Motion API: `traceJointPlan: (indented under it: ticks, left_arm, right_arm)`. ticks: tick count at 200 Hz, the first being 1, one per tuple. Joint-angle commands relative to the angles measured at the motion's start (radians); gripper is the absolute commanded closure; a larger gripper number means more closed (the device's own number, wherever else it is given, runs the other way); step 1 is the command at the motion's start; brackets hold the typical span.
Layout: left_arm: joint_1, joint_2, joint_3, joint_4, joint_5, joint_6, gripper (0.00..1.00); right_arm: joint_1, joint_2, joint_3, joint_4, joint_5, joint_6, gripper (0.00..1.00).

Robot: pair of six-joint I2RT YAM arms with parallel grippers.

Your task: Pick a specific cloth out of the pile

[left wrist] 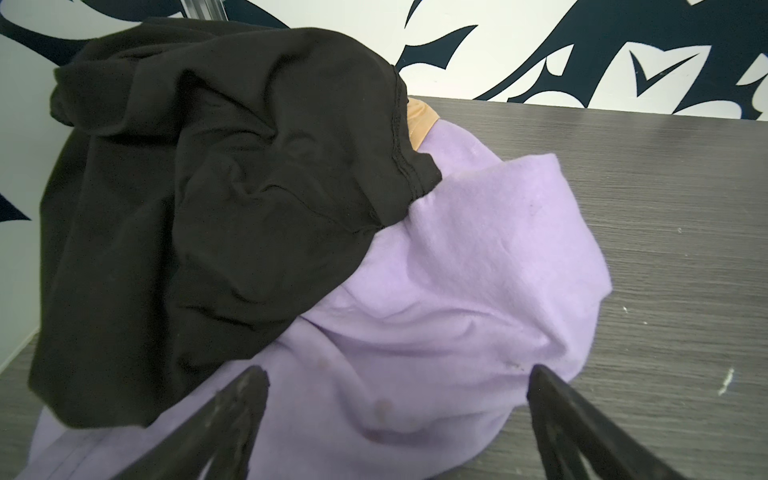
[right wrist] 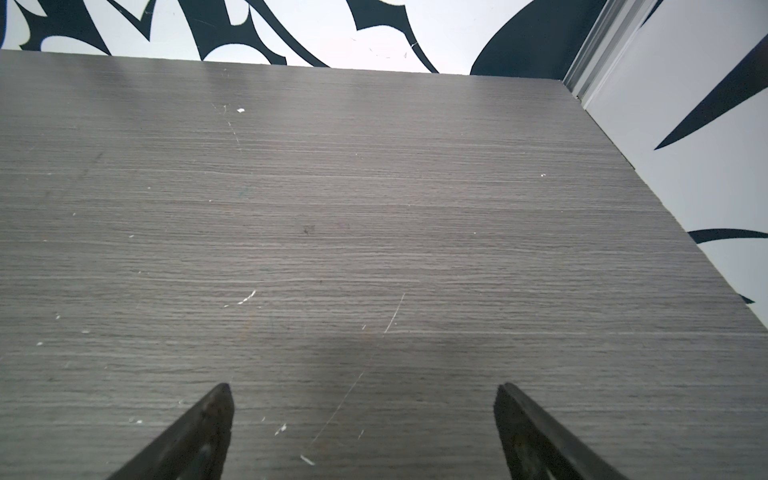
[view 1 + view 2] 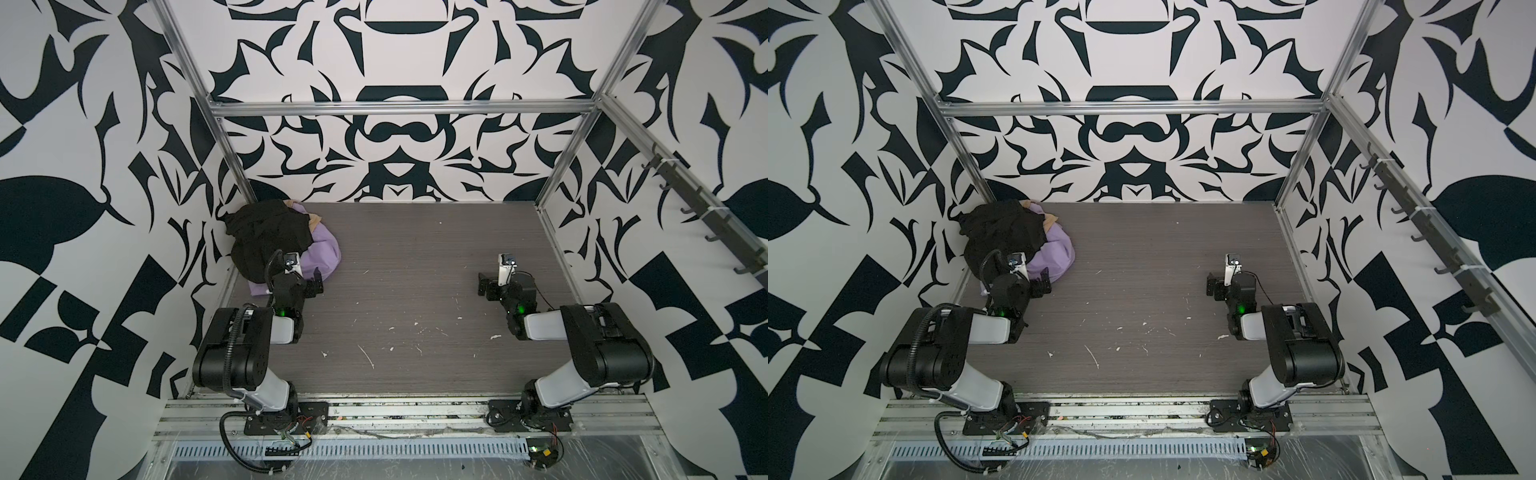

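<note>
My left gripper will close on the lilac cloth's bulging top (image 3: 322,252) (image 1: 510,260), next to the black cloth's seamed corner, toward the middle of the table.
The pile (image 3: 282,241) sits in the table's far left corner, in both top views. A bulky black cloth (image 1: 208,187) tops it, and a bit of tan cloth (image 1: 420,124) peeks out behind. The lilac cloth (image 1: 457,291) bulges from under the black one on the side toward the table's middle (image 3: 324,251) (image 3: 1057,255). My left gripper (image 1: 397,374) is open at the lilac cloth's near edge (image 3: 312,284), its fingers to either side of a fold and nothing pinched. My right gripper (image 2: 365,390) hangs open over bare table on the right (image 3: 486,284) (image 3: 1213,286).
The grey wood-grain table (image 3: 415,270) is walled in by patterned panels on three sides, with aluminium posts at the corners. A rail of dark hooks (image 3: 706,212) runs along the right wall. White flecks (image 3: 365,355) dot the front of the table.
</note>
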Motion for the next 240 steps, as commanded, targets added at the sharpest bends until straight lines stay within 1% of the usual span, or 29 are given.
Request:
traceJointPlan:
  ticks: [1, 55, 71, 84, 107, 114, 121, 124, 132, 150, 161, 178, 183, 191, 205, 217, 227, 240]
  left_arm:
    - [-0.002, -0.001, -0.001, 0.013, 0.008, 0.001, 0.0]
    - [-0.003, -0.011, -0.016, 0.034, 0.008, 0.003, 0.0]
    - [-0.001, -0.04, -0.025, 0.033, -0.004, -0.001, 0.0]
    - [-0.003, -0.089, -0.024, -0.011, -0.01, -0.002, 0.0]
    - [-0.002, -0.224, 0.002, -0.175, -0.022, -0.011, 0.0]
    - [-0.003, -0.263, 0.018, -0.22, -0.026, -0.013, 0.0]
    - [-0.002, -0.279, 0.035, -0.269, -0.037, -0.019, 0.0]
    - [-0.003, -0.316, 0.043, -0.287, -0.043, -0.024, 0.0]
    - [-0.002, -0.352, 0.068, -0.35, -0.069, -0.037, 0.0]
    - [-0.003, -0.425, 0.112, -0.484, -0.105, -0.068, 0.0]
    - [-0.002, -0.467, 0.146, -0.588, -0.119, -0.114, 0.0]
    - [-0.002, -0.513, 0.231, -0.81, -0.137, -0.236, 0.0]
    - [-0.002, -0.517, 0.254, -0.871, -0.133, -0.277, 0.0]
    - [-0.003, -0.515, 0.286, -0.953, -0.117, -0.311, 0.0]
    - [-0.002, -0.506, 0.33, -1.054, -0.068, -0.349, 0.0]
    - [-0.003, -0.494, 0.373, -1.138, -0.045, -0.388, 0.0]
    - [-0.002, -0.482, 0.406, -1.192, -0.021, -0.409, 0.0]
    - [-0.002, -0.469, 0.438, -1.238, 0.015, -0.427, 0.0]
  right_arm:
    - [-0.003, -0.01, 0.0, 0.035, 0.015, 0.011, 0.0]
    - [-0.004, -0.011, -0.003, 0.039, 0.018, 0.012, 0.0]
    - [-0.002, -0.011, -0.006, 0.043, 0.024, 0.017, 0.0]
    - [-0.002, -0.02, -0.011, 0.053, 0.039, 0.028, 0.0]
    - [0.0, -0.098, -0.006, -0.018, 0.08, 0.037, 0.01]
    - [0.002, -0.127, 0.01, -0.065, 0.096, 0.041, 0.0]
    - [0.001, -0.163, 0.035, -0.14, 0.106, 0.044, 0.01]
    - [0.002, -0.181, 0.054, -0.186, 0.109, 0.046, 0.01]
    - [0.002, -0.215, 0.091, -0.27, 0.113, 0.047, 0.01]
    - [0.006, -0.291, 0.135, -0.345, 0.114, 0.087, 0.02]
    - [0.015, -0.342, 0.175, -0.419, 0.122, 0.12, 0.01]
    - [0.021, -0.38, 0.276, -0.613, 0.142, 0.283, 0.01]
    - [0.021, -0.381, 0.315, -0.685, 0.129, 0.343, 0.01]
    - [0.021, -0.373, 0.362, -0.749, 0.085, 0.402, 0.03]
    - [0.029, -0.358, 0.402, -0.779, 0.004, 0.496, 0.05]
    - [0.054, -0.349, 0.404, -0.757, -0.027, 0.553, 0.05]
    - [0.092, -0.347, 0.395, -0.719, -0.02, 0.573, 0.05]
    - [0.158, -0.344, 0.394, -0.695, 0.032, 0.574, 0.05]
